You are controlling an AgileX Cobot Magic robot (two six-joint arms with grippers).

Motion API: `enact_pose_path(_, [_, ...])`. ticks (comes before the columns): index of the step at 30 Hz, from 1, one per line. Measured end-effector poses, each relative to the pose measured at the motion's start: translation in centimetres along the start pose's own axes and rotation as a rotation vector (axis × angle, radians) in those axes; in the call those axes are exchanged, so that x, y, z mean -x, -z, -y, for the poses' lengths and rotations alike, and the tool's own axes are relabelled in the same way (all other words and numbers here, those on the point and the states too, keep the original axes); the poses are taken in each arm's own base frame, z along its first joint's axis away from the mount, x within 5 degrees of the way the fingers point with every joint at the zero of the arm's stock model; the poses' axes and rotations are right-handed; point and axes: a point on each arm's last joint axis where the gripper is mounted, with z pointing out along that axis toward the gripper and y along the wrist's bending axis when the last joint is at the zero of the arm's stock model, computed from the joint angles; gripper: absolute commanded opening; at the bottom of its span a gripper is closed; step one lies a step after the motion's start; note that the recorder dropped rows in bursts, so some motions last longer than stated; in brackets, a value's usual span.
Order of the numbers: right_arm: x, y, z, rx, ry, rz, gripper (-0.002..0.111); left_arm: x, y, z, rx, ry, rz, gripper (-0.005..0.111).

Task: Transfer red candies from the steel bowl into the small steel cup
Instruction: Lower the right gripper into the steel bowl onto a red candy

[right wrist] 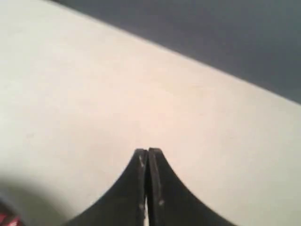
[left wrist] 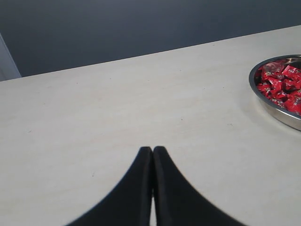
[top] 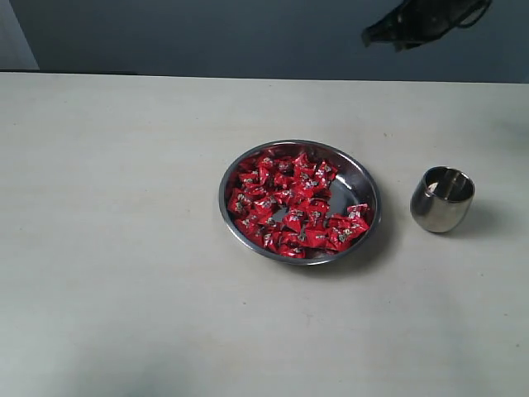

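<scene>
Next, my right gripper closes on the middle of a red candy (top: 313,188) that is in the far half of the steel bowl, next to the bare bottom of the bowl.
The steel bowl (top: 366,184) sits mid-table, heaped with red candies (top: 289,205). To its right stands the small steel cup (top: 442,199), upright; its inside shows only reflections. In the left wrist view my left gripper (left wrist: 152,149) is shut with nothing between its fingers, hovering over bare table, with the steel bowl (left wrist: 281,116) and its red candies (left wrist: 282,87) off to one side. My right gripper (right wrist: 147,151) is also shut and empty above bare table; a sliver of red (right wrist: 6,220) shows at that view's corner. The left gripper is out of the exterior view.
A dark part of the right arm (top: 421,20) hangs at the far right, above the table's back edge. The pale tabletop (top: 116,207) stretches wide to the left of the bowl, and a dark wall lies behind it.
</scene>
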Motion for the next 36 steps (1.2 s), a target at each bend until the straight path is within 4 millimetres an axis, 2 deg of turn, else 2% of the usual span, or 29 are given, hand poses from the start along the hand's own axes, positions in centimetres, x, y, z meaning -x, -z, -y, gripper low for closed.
enact_pose_path(3, [0.3,-0.9,-2.8,0.138,0.077,-0.032,0.004,0.0,0.0,0.0,0.000,0.000,0.000,0.000])
enact_pose_path(5, [0.2,-1.4,-4.4,0.192,0.120,-0.068,0.014,0.0,0.0,0.0,0.000,0.000,0.000,0.000])
enact_pose_path(8, [-0.8,-2.4,-6.2,0.257,0.158,-0.171,0.036,0.0,0.0,0.0,0.000,0.000,0.000,0.000])
enact_pose_path(10, [-1.4,-3.0,-7.1,0.288,0.177,-0.228,0.045,0.0,0.0,0.0,0.000,0.000,0.000,0.000])
enact_pose_path(16, [-2.8,-2.8,-10.3,0.422,0.198,-0.383,0.040,0.0,0.0,0.0,0.000,0.000,0.000,0.000])
enact_pose_path(19, [-2.9,-2.8,-11.8,0.467,0.204,-0.404,0.040,0.0,0.0,0.0,0.000,0.000,0.000,0.000])
enact_pose_path(23, [-3.6,-3.6,-13.4,0.494,0.223,-0.441,0.041,0.0,0.0,0.0,0.000,0.000,0.000,0.000])
enact_pose_path(31, [-5.2,-5.9,-13.8,0.495,0.241,-0.520,0.041,0.0,0.0,0.0,0.000,0.000,0.000,0.000])
enact_pose_path(36, [-5.2,-6.0,-13.7,0.489,0.247,-0.524,0.041,0.0,0.0,0.0,0.000,0.000,0.000,0.000])
